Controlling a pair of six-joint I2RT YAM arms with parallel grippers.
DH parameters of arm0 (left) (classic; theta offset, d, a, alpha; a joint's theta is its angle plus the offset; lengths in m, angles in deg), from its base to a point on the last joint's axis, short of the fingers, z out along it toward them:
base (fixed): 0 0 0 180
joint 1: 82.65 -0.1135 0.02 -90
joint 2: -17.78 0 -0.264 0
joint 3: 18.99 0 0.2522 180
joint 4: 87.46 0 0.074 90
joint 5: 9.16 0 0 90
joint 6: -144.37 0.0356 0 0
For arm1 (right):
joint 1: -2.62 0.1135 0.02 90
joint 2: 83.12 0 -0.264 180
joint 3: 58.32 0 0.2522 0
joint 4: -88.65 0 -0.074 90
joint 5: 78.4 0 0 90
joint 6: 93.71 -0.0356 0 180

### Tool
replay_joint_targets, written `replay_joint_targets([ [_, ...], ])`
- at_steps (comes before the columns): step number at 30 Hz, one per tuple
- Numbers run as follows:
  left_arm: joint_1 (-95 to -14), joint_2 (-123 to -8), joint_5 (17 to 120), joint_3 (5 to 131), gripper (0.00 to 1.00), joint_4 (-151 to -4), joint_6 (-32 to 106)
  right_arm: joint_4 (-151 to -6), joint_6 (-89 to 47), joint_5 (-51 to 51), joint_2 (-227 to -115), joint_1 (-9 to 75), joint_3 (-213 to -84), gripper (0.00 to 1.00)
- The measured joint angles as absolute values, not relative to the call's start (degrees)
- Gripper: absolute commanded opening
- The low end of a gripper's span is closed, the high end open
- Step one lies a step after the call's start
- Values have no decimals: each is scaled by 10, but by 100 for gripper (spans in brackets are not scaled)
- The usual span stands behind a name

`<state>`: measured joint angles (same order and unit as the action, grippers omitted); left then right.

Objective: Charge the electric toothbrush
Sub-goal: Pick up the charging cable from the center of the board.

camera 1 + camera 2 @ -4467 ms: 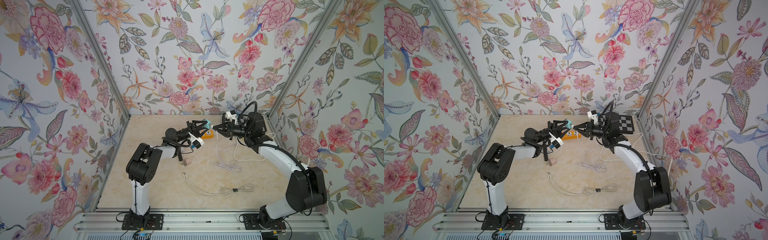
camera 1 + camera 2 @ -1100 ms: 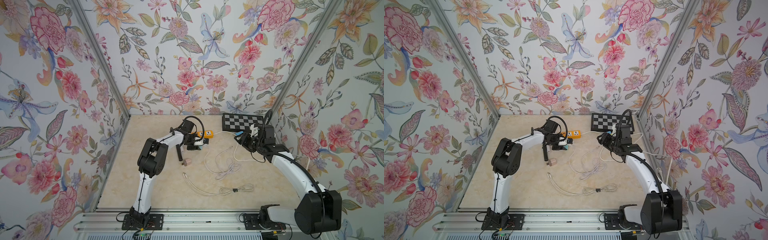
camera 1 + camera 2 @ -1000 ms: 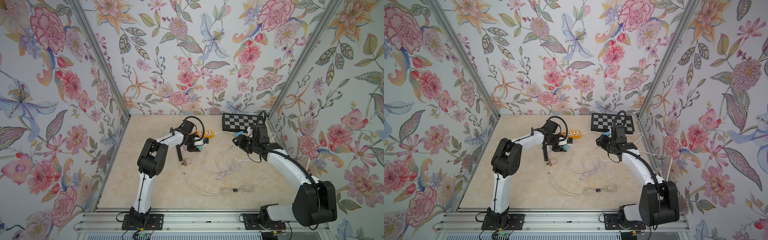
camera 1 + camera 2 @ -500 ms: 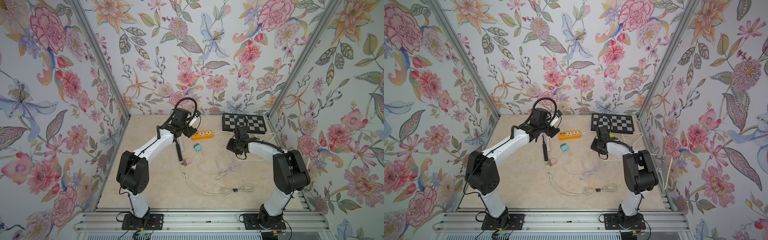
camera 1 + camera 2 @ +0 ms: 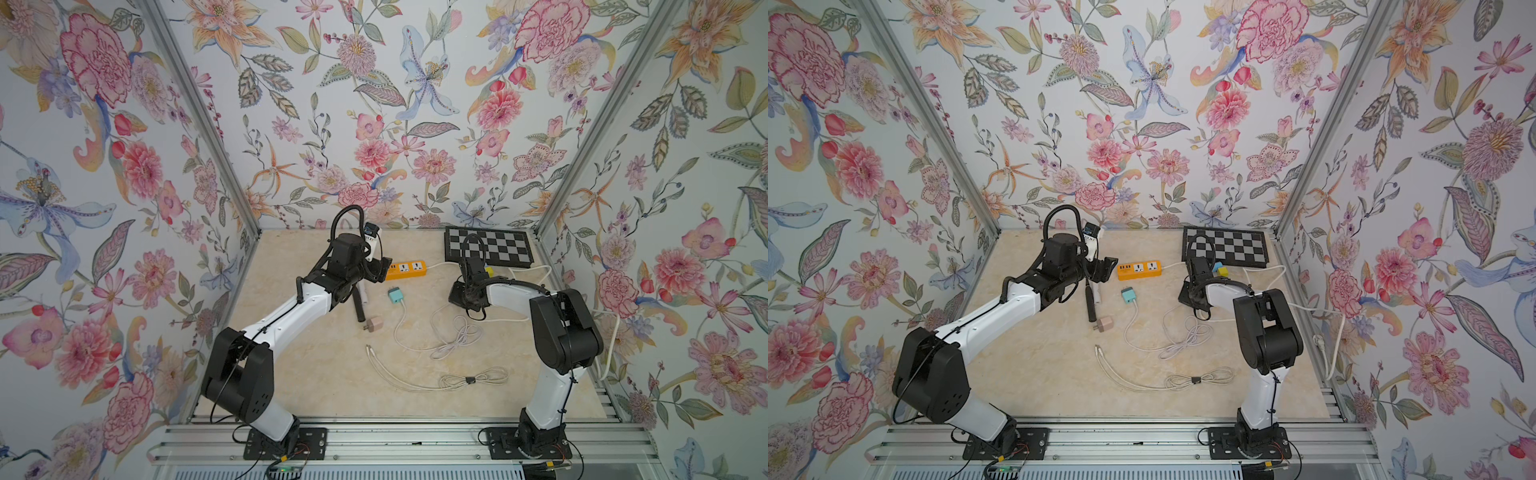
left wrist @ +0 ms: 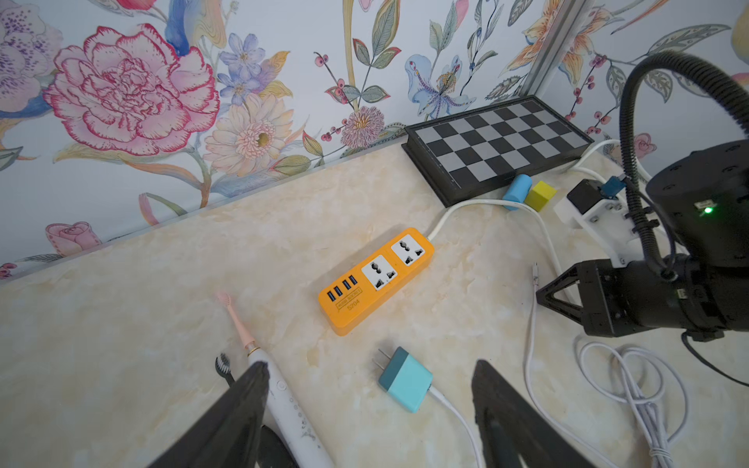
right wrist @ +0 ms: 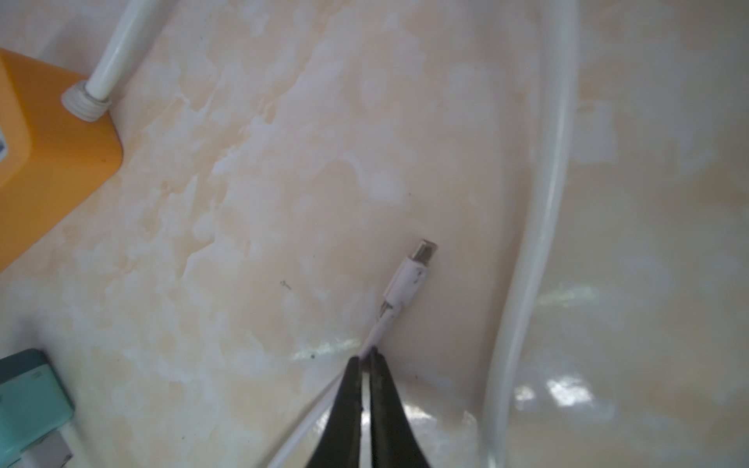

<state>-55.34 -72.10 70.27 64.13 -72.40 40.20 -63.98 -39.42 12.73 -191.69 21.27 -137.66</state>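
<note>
My right gripper pinches the white cable behind the small plug; next I grip closer to the plug's base [image 7: 387, 309], then bring it to my left gripper.
The white electric toothbrush [image 6: 283, 397] with a pink head lies flat on the table, beside a black toothbrush [image 6: 223, 364]; in both top views they lie left of centre [image 5: 363, 295] [image 5: 1096, 295]. A teal charger adapter [image 6: 405, 379] [image 5: 395, 295] lies unplugged near the orange power strip [image 6: 377, 279] [image 5: 406, 269], its white cable trailing right. My left gripper [image 6: 371, 364] [image 5: 376, 268] hovers open above the toothbrush and adapter, holding nothing. My right gripper [image 7: 364, 356] [image 5: 456, 297] is down at the table, shut on the white cable just behind its small plug [image 7: 409, 279].
A pink adapter [image 5: 376, 324] lies by the black toothbrush's base. A second bundled cable [image 5: 457, 380] lies nearer the front. A checkerboard [image 5: 488, 247] sits at the back right, with a blue cylinder [image 6: 516, 190] and a yellow cube [image 6: 539, 194] beside it. The strip's thick cord [image 7: 527, 283] runs past my right gripper.
My left arm has lifted back from the teal adapter, which now lies on the table. My right arm swung left and down, and its jaws closed on the cable end.
</note>
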Motion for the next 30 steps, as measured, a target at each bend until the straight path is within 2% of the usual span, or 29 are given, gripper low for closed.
replay_joint_targets([
  [2, -553, -712, 701, 639, 83, -725, 377, -640, -375, 132, -1917, 219, -1378, 5],
  [4, -553, -706, 701, 639, 86, -725, 354, -639, -357, 139, -1917, 224, -1380, 12],
  [6, -553, -703, 701, 639, 88, -724, 336, -640, -342, 143, -1914, 227, -1382, 33],
  [8, -553, -699, 703, 635, 89, -724, 325, -640, -338, 147, -1913, 226, -1383, 44],
  [15, -553, -690, 705, 616, 92, -725, 319, -638, -356, 149, -1917, 216, -1400, 52],
  [20, -554, -690, 706, 602, 93, -725, 318, -637, -362, 155, -1948, 223, -1439, 43],
  [30, -554, -681, 712, 593, 92, -726, 274, -619, -356, 202, -1969, 252, -1445, 0],
])
